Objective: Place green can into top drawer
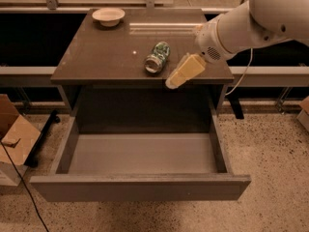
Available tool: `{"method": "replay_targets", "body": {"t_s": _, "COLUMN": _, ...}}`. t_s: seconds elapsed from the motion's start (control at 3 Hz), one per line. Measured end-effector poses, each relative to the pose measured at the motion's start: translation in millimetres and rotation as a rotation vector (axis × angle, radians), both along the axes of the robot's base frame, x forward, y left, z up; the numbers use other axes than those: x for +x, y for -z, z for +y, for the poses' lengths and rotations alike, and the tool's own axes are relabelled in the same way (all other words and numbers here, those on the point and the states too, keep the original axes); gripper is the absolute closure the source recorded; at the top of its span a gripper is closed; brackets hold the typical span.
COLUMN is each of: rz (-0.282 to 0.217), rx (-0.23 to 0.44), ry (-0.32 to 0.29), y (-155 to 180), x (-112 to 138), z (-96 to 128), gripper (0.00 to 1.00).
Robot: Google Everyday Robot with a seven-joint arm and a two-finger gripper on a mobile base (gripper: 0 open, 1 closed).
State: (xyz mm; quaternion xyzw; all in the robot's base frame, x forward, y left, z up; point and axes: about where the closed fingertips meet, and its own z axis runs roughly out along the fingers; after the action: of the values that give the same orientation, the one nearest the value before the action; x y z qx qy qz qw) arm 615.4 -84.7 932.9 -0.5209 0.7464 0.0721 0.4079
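Next, I grip the green can's body [157, 55], behind its silver end.
The green can [157, 57] lies on its side on the dark cabinet top [96, 57], right of the middle, with a silver end facing the front. The top drawer [140, 153] is pulled fully open below, and its grey floor holds nothing. My gripper [179, 73] hangs from the white arm [251, 23] that reaches in from the upper right. It is just right of the can, over the front edge of the cabinet top, and a small gap separates it from the can.
A shallow beige bowl [108, 16] sits at the back left of the cabinet top. A cardboard box [14, 139] and a black cable [19, 187] are on the speckled floor at the left. A cable [241, 76] hangs beside the cabinet's right side.
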Motion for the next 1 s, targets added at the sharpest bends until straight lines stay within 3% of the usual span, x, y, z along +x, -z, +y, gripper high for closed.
{"method": "replay_targets", "body": {"t_s": 0.67, "rz": -0.06, "rx": 0.107, "ry": 0.011, "y": 11, "x": 44, "z": 36, "gripper": 0.0}}
{"method": "replay_targets", "body": {"t_s": 1.0, "rz": -0.041, "rx": 0.17, "ry": 0.011, "y": 25, "x": 65, "z": 53, "gripper": 0.0}}
